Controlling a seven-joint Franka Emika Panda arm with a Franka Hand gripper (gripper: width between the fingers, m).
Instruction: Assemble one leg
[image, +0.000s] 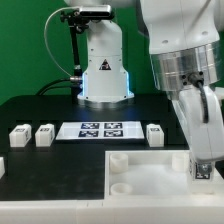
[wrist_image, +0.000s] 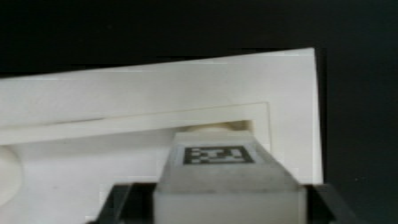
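Note:
I see the leg's tip at the corner socket and my gripper side-on, so I should open, turn my wrist round and grip the leg's other sides (image: 194, 171) before screwing.
My gripper (image: 204, 165) is shut on a white leg (wrist_image: 222, 175) with a black-and-white tag (wrist_image: 217, 154) on its face. It holds the leg over the right corner of the large white tray-like piece (image: 150, 172), as seen in the exterior view. In the wrist view the leg's tip sits at a raised corner socket (wrist_image: 231, 127) of that piece (wrist_image: 107, 110); whether it touches I cannot tell. Black fingers (wrist_image: 125, 200) flank the leg on both sides. Three more legs (image: 19, 137) (image: 45, 134) (image: 155, 133) lie on the black table.
The marker board (image: 99, 129) with several tags lies mid-table between the loose legs. The robot base (image: 103, 70) stands behind it. A small white piece (image: 2, 166) shows at the exterior view's left edge.

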